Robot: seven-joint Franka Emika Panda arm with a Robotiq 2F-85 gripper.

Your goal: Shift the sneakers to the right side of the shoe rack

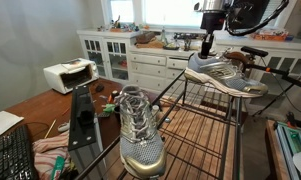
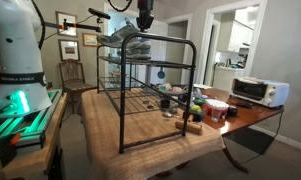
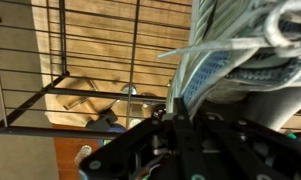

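Observation:
Next, I let go of the sneaker on the wires at the far end of the rack's top shelf (image 1: 218, 88).
One silver-grey sneaker (image 1: 140, 135) stands on the top wire shelf of the shoe rack (image 1: 205, 130), close to the camera, toe forward. The other sneaker (image 1: 230, 78) is at the far end of the rack top, with my gripper (image 1: 205, 48) coming down into its collar from above. In the wrist view the gripper (image 3: 180, 110) is shut on the collar edge of this sneaker (image 3: 240, 45). In an exterior view the gripper (image 2: 143, 25) and the sneaker (image 2: 135, 45) are at the rack's (image 2: 150, 95) top level. I cannot tell whether the sole touches the wires.
The rack stands on a wooden table (image 2: 140, 130). A white toaster oven (image 2: 258, 90) and several bowls and cups (image 2: 205, 108) sit beside it. A keyboard (image 1: 15, 155), white cabinets (image 1: 140, 60) and a wooden chair (image 2: 72, 75) are around.

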